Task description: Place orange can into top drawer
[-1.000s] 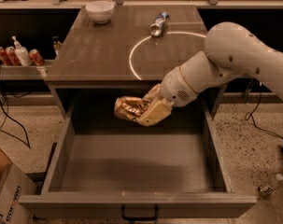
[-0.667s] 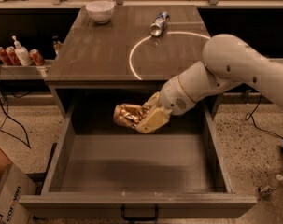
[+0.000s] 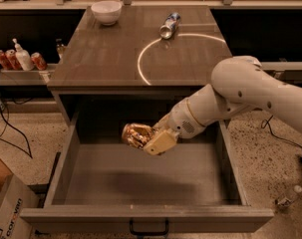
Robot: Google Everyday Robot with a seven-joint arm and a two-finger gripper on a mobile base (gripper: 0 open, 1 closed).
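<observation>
I need to let go of the orange can on the middle of the drawer's grey bottom point(image 3: 141, 167), straight behind the black handle.
The orange can point(image 3: 136, 134), shiny golden-brown and crinkly, lies on its side in my gripper point(image 3: 149, 139), which is shut on it. The gripper holds the can inside the open top drawer point(image 3: 66, 166), over the back middle part of the grey floor, a little above it. The white arm reaches in from the right, over the drawer's right wall. The drawer's black handle point(image 3: 148, 230) shows at the bottom edge of the front panel.
On the counter top point(image 3: 95, 54) stand a white bowl point(image 3: 106, 12) at the back left and a silver-and-blue can point(image 3: 169, 25) lying on its side. Small red cans and a white bottle point(image 3: 22, 57) sit on a shelf at left. A cardboard box point(image 3: 3, 210) is at lower left.
The gripper with the can has moved down and a little left, deeper into the drawer. The can stays held.
</observation>
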